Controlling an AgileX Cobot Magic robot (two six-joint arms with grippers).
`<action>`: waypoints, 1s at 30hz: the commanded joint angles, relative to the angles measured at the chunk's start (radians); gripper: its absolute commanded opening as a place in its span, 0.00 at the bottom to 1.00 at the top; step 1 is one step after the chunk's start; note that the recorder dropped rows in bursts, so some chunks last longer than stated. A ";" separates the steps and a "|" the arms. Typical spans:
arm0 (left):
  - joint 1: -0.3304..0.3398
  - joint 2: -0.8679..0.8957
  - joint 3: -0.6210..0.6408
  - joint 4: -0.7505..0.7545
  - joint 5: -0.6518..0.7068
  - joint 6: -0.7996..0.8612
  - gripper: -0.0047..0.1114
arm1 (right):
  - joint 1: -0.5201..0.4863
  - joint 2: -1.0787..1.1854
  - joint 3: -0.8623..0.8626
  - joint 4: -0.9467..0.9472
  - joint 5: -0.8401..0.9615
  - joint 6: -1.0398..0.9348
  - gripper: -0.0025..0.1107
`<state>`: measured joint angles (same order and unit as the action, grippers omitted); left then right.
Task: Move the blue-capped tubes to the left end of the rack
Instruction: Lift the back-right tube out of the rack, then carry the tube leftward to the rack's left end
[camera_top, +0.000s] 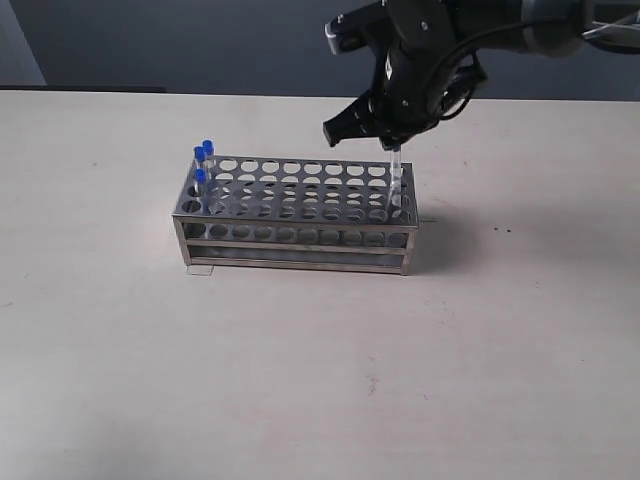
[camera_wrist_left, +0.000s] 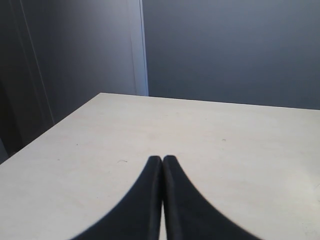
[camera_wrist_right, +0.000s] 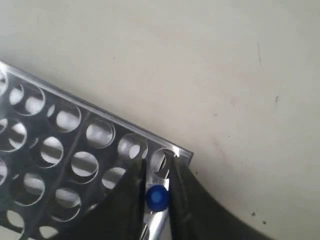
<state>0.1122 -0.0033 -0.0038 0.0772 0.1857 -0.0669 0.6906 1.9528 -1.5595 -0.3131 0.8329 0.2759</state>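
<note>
My right gripper has the tube to place. Next, I let go of it in the front corner hole of the rack (camera_top: 191, 207), beside the other blue-capped tubes.
The steel rack (camera_top: 300, 205) stands mid-table. Three blue-capped tubes (camera_top: 203, 160) stand in holes at its left end. The fourth tube (camera_top: 396, 178) is upright at the rack's right end, its lower part still down in a corner hole. My right gripper (camera_top: 391, 140) is shut on its top. In the right wrist view its blue cap (camera_wrist_right: 157, 197) sits between the black fingers (camera_wrist_right: 131, 200) of the right gripper (camera_wrist_right: 156, 192), above the rack's corner (camera_wrist_right: 175, 152). My left gripper (camera_wrist_left: 162, 161) is shut on nothing above bare table; the exterior view does not show it.
The pale table (camera_top: 320, 380) stretches round the rack on all sides. A small flat tab (camera_top: 201, 269) lies by the rack's front left foot. A dark wall (camera_wrist_left: 225, 50) stands behind the table's far edge.
</note>
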 joint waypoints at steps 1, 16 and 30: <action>-0.006 0.003 0.004 -0.005 -0.005 -0.002 0.04 | 0.008 -0.071 0.001 -0.010 -0.028 -0.001 0.02; -0.006 0.003 0.004 -0.005 -0.005 -0.002 0.04 | 0.144 -0.192 -0.002 0.137 -0.156 -0.159 0.02; -0.006 0.003 0.004 -0.005 -0.005 -0.002 0.04 | 0.310 0.045 -0.201 0.289 -0.160 -0.354 0.02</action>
<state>0.1122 -0.0033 -0.0038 0.0772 0.1857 -0.0669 1.0014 1.9840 -1.7520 0.0000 0.6706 -0.0694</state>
